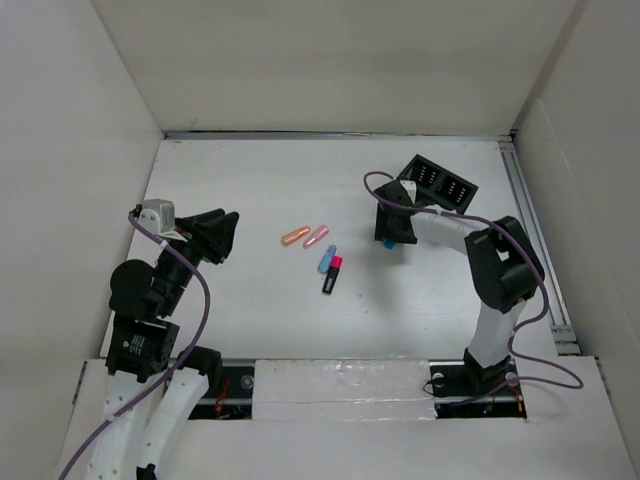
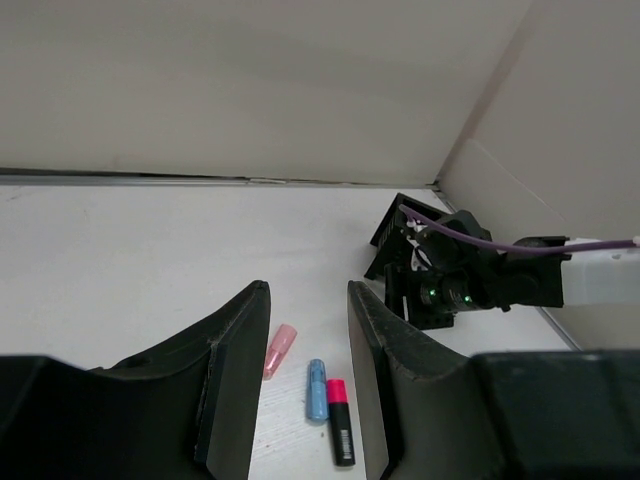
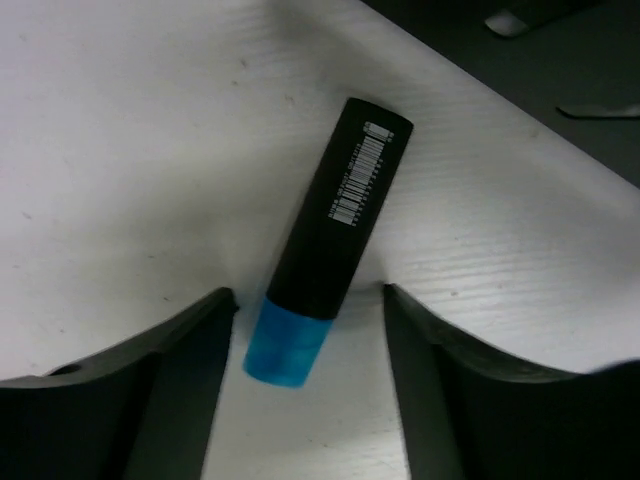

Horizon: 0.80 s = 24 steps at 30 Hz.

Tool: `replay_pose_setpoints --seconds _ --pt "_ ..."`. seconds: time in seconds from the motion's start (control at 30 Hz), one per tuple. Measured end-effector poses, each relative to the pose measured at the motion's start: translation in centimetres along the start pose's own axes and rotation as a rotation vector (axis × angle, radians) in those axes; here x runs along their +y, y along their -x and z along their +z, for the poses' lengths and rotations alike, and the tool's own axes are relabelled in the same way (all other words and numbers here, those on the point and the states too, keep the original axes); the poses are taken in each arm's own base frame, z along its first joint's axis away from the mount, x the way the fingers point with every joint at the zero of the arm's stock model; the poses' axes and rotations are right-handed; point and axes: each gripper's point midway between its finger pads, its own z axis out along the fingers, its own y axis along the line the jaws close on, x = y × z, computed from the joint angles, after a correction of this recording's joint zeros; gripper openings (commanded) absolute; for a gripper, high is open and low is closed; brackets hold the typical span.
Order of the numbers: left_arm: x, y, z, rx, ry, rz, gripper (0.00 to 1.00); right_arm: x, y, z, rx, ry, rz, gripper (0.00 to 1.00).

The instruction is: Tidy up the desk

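The black marker sits at a slant with its blue cap between the right gripper's fingers, so the robot should line that gripper up with it and grab the marker's black end (image 3: 368,130).
On the white desk (image 1: 250,180), a black marker with a blue cap (image 3: 330,240) lies flat between the fingers of my right gripper (image 3: 308,292). The jaws stand open on either side of the cap without touching it. In the top view this gripper (image 1: 392,238) points down just in front of a black organizer tray (image 1: 440,182). My left gripper (image 1: 229,236) hovers at the left of the desk, jaws apart and empty. Through its gap (image 2: 307,288) I see a pink marker (image 2: 280,350), a light blue marker (image 2: 316,390) and a black marker with a pink cap (image 2: 341,420).
An orange marker (image 1: 294,237) lies beside the pink one (image 1: 317,237) at mid-desk. White wall panels (image 1: 330,60) enclose the desk on three sides, and a metal rail (image 1: 530,220) runs along the right edge. A purple cable (image 1: 205,300) loops beside the left arm.
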Motion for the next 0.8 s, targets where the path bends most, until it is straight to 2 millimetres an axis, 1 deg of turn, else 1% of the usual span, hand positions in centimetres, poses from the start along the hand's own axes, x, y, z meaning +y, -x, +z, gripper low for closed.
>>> replay_pose_setpoints --seconds 0.07,0.1,0.13,0.23,0.3,0.37,0.4,0.43,0.47,0.53,0.57,0.67,0.8 --pt "0.0 0.0 0.0 0.000 -0.001 0.000 0.33 0.6 0.2 0.1 -0.009 0.008 0.006 0.55" --pt "0.0 0.0 0.0 0.000 -0.002 0.000 0.33 0.9 0.2 0.1 -0.014 0.011 0.012 0.47" --pt "0.0 0.0 0.0 0.000 -0.002 0.000 0.33 1.2 0.2 0.1 -0.018 0.015 0.014 0.42" --pt "-0.2 0.0 0.0 0.002 -0.009 -0.001 0.33 2.5 -0.5 -0.3 -0.035 0.034 0.009 0.31" --pt "-0.3 0.0 0.0 0.001 -0.014 -0.001 0.33 3.6 -1.7 -1.0 -0.054 0.056 -0.002 0.26" --pt "-0.3 0.0 0.0 0.001 -0.015 -0.001 0.33 4.6 -3.6 -2.3 -0.058 0.089 -0.029 0.26" --pt "-0.4 0.0 0.0 0.001 -0.016 -0.001 0.33 4.9 -4.3 -2.8 -0.059 0.100 -0.026 0.28" --pt "-0.4 0.0 0.0 0.001 -0.017 -0.001 0.33 5.2 -5.8 -3.6 -0.052 0.117 -0.059 0.28" --pt "-0.4 0.0 0.0 0.001 -0.018 -0.001 0.33 5.5 -6.8 -4.4 -0.049 0.132 -0.074 0.40" --pt "-0.4 0.0 0.0 0.002 -0.018 -0.001 0.33 5.7 -8.2 -5.5 -0.044 0.155 -0.092 0.55" --pt "-0.4 -0.1 0.1 0.004 -0.017 -0.001 0.33 5.7 -8.7 -6.0 -0.040 0.166 -0.094 0.64" --pt "-0.3 -0.2 0.1 0.007 -0.016 -0.002 0.33 5.3 -9.7 -6.6 -0.018 0.172 -0.118 0.67" --pt "-0.2 -0.3 0.3 0.013 -0.014 -0.003 0.33 5.1 -9.0 -6.3 -0.012 0.156 -0.145 0.66"
